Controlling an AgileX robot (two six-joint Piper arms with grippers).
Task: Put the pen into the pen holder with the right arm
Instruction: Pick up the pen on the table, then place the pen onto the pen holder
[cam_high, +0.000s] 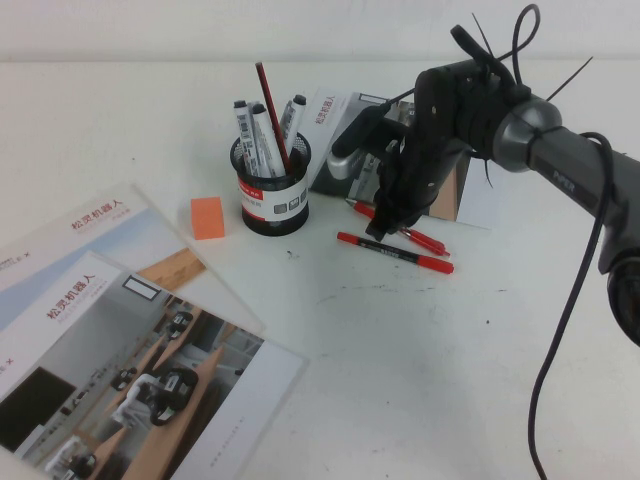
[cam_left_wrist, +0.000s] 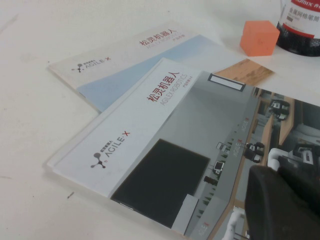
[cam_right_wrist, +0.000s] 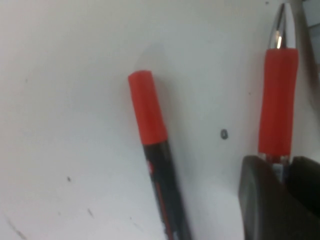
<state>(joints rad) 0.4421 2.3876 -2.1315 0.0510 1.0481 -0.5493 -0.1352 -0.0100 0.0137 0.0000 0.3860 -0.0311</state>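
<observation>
Next, I release the all-red pen, now on the white table, from my right gripper in the black mesh pen holder on the orange block's side (cam_high: 242, 160).
The all-red pen (cam_high: 428, 241) lies on the white table right of the black mesh pen holder (cam_high: 273, 195), which holds several markers and a dark-red pencil. My right gripper (cam_high: 384, 224) is down at the pen's left part. In the right wrist view the fingers (cam_right_wrist: 260, 200) are closed on either side of the pen (cam_right_wrist: 277, 100), whose silvery tip points away. A red pen with a black mid-section (cam_high: 395, 252) lies just in front, apart from it; it also shows in the right wrist view (cam_right_wrist: 150, 125). My left gripper (cam_left_wrist: 280, 200) hovers shut and empty over the brochures.
Two brochures (cam_high: 100, 330) cover the table's front left. An orange block (cam_high: 207, 217) lies left of the holder. A third brochure lies flat on the table behind the right gripper. The holder's base shows in the left wrist view (cam_left_wrist: 300, 25).
</observation>
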